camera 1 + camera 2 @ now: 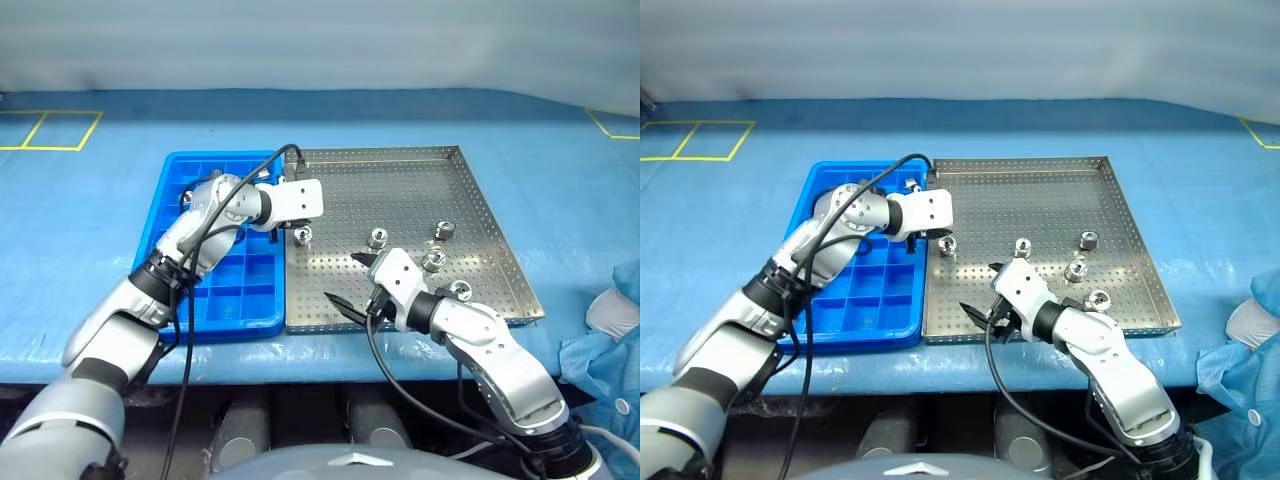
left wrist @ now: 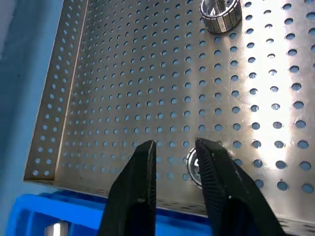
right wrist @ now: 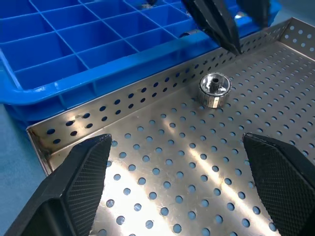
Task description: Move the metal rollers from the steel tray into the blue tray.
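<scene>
Next, my left gripper opens wider and grips the roller's sides (image 2: 193, 168), because it is only open a little and the metal roller by the blue tray sits behind one of its fingers.
The steel tray (image 1: 480, 200) lies to the right of the blue tray (image 1: 175, 200), their long sides touching. Several metal rollers stand on the perforated floor: one (image 1: 303, 235) near the blue tray's side, others (image 1: 378, 238) (image 1: 445, 229) (image 1: 433, 260) further right. My left gripper (image 2: 174, 145) hovers over the steel tray's edge by the blue tray, open, with nothing between its fingers. The nearest roller (image 2: 193, 164) sits partly behind one finger. My right gripper (image 1: 347, 280) is wide open and empty above the steel tray's near edge, facing that same roller (image 3: 215, 90).
A further roller (image 1: 460, 290) rests near the steel tray's front right corner. Both trays sit on a blue cloth-covered table (image 1: 80, 230) with yellow tape marks (image 1: 60, 130) at the far left. Crumpled blue cloth (image 1: 600, 350) lies at the right.
</scene>
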